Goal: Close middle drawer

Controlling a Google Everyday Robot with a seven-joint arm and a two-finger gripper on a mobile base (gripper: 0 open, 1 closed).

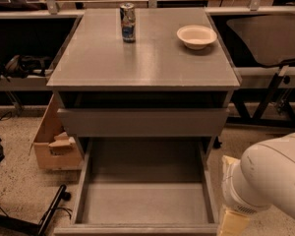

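Observation:
My gripper is due at the middle drawer's front [204, 230] next, near the corner closest to my white arm. It should close there.
The middle drawer [145, 203] stands pulled far out of the grey cabinet [142, 58], and its wide, deep grey tray is bare. Its flat front runs along the bottom edge of the view. A shut grey drawer front [142, 122] sits above it. My white arm [273, 181] fills the lower right corner. My gripper [232, 222] shows only as a cream part low at the right, just outside the drawer's right front corner, partly cut off by the frame edge.
A drink can [128, 22] and a white bowl [196, 36] stand on the cabinet top. A cardboard box [54, 144] sits on the floor to the left of the cabinet. Dark shelving and cables lie to the left, and a black frame stands to the right.

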